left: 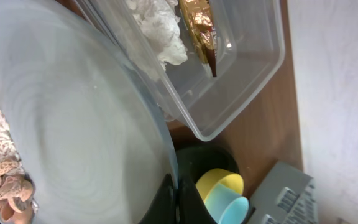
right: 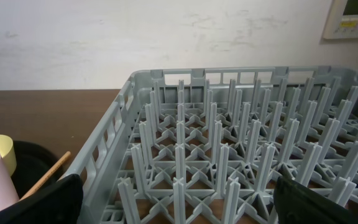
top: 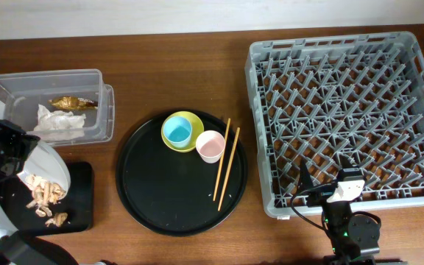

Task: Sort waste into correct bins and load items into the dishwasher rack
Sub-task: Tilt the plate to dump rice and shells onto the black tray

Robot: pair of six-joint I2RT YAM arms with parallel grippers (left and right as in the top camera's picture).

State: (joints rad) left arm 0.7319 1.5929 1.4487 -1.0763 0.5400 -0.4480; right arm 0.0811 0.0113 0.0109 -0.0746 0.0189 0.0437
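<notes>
The robot's left gripper should set the pale grey plate down on the round black tray [top: 166, 193] in front of the yellow bowl.
My left gripper [left: 176, 202] is shut on the rim of the pale grey plate [top: 50, 165], which tilts over the shallow black tray [top: 79, 191]. Rice and brown scraps [top: 44, 193] cling to the plate's low edge, and some lie on the tray. The clear tub [top: 103, 103] holds the white napkin [top: 59, 121] and the gold wrapper [top: 72, 102]. A blue cup [top: 177, 131] sits inside the yellow bowl [top: 191, 141], beside the pink cup [top: 210, 145] and chopsticks [top: 227, 162]. My right gripper [right: 179, 208] stands open and empty over the front edge of the grey rack [top: 344, 110].
The bowl, cups and chopsticks rest on a large round black tray [top: 160, 191] between the bins and the rack. The rack's floor is a lattice of upright pegs [right: 229, 137]. Bare brown table runs along the back, with a white wall behind it.
</notes>
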